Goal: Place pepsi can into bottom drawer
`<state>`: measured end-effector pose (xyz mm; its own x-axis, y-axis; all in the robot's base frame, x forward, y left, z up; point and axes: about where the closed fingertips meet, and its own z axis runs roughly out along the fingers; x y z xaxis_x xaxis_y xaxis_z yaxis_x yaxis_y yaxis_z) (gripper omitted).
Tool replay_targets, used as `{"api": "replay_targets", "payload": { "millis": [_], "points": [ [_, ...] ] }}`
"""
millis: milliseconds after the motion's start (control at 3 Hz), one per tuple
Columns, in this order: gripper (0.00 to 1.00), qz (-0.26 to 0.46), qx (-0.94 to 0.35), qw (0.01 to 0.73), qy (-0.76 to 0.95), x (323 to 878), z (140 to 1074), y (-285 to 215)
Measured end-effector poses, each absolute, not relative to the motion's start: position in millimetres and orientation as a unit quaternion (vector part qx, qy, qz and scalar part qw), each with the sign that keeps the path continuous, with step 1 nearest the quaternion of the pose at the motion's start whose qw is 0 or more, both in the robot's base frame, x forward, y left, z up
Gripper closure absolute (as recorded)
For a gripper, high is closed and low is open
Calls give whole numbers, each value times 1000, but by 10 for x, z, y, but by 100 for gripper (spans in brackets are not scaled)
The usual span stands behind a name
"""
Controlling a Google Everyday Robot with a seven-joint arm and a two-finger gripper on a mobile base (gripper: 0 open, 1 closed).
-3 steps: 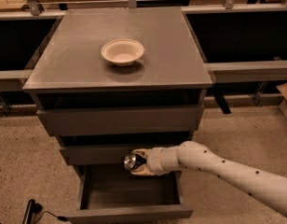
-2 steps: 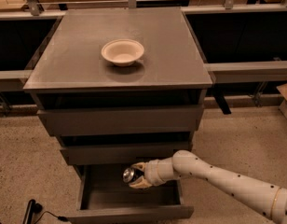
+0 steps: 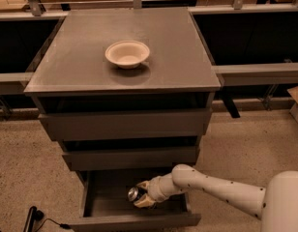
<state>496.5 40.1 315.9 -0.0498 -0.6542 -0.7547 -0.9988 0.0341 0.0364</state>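
Next, the gripper releases the pepsi can on the bottom drawer's inside (image 3: 144, 206), close behind the front panel's middle.
The bottom drawer (image 3: 134, 221) stands pulled open at the foot of the dark cabinet. My gripper (image 3: 141, 194) reaches into it from the right on a white arm. It is shut on the pepsi can (image 3: 134, 194), a small dark can lying sideways with its silver end facing left. The can is held low inside the drawer box, near its middle; whether it touches the drawer floor I cannot tell.
A cream bowl (image 3: 127, 53) sits on the cabinet top (image 3: 178, 57). The two upper drawers (image 3: 125, 124) stick out a little. A black cable and plug (image 3: 35, 215) lie on the speckled floor at lower left. Dark shelving runs behind the cabinet.
My gripper has moved down and a little left with the can, from in front of the middle drawer into the open bottom drawer.
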Motion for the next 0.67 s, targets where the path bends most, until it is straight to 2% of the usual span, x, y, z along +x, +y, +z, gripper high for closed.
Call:
{"api": "replay_targets", "payload": {
  "millis": [667],
  "points": [
    [100, 317, -610, 287, 667, 4996, 2599, 295]
  ]
}}
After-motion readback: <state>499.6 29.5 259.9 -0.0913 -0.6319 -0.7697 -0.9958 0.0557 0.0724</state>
